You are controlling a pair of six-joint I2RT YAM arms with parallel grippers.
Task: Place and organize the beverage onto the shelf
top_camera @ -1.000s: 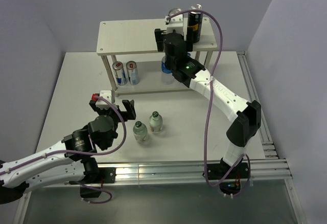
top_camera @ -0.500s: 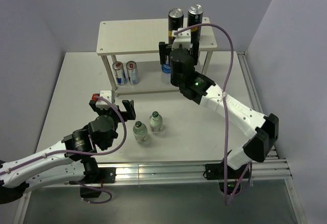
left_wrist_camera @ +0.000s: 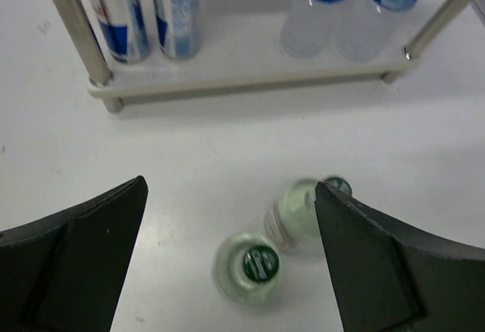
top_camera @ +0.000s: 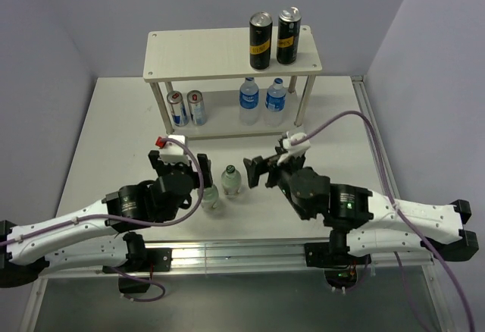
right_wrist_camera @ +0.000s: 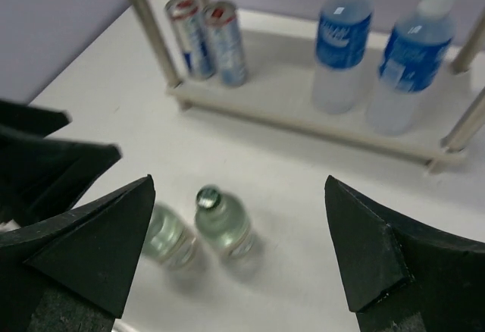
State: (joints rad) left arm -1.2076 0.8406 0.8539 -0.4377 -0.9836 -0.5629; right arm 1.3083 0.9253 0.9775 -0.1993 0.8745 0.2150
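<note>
The clear green-capped bottle nearer the metal rail will have my left gripper close on its upper part (top_camera: 211,191) (left_wrist_camera: 248,264), because my right gripper takes the farther bottle.
The shelf (top_camera: 204,53) stands at the back. Two black cans (top_camera: 260,40) stand on its top board. Two silver-blue cans (top_camera: 186,108) and two blue-label water bottles (top_camera: 262,100) stand on its lower board. Two clear green-capped bottles (top_camera: 231,181) (top_camera: 208,195) stand upright on the table. My left gripper (top_camera: 184,164) is open just left of them; in the left wrist view both bottles (left_wrist_camera: 254,266) (left_wrist_camera: 303,211) lie between its open fingers (left_wrist_camera: 76,256), below them. My right gripper (top_camera: 269,167) is open just right of them. The right wrist view shows both bottles (right_wrist_camera: 220,222) (right_wrist_camera: 170,237).
The shelf's thin legs (left_wrist_camera: 76,29) (right_wrist_camera: 148,21) stand just beyond the bottles. Purple walls close the back and both sides. A metal rail (top_camera: 250,250) runs along the near table edge. The left gripper's dark fingers (right_wrist_camera: 45,158) show in the right wrist view.
My right gripper has let go of a black can on the shelf's top board, pulled back and come down beside the green-capped bottles. My left gripper has moved right toward them.
</note>
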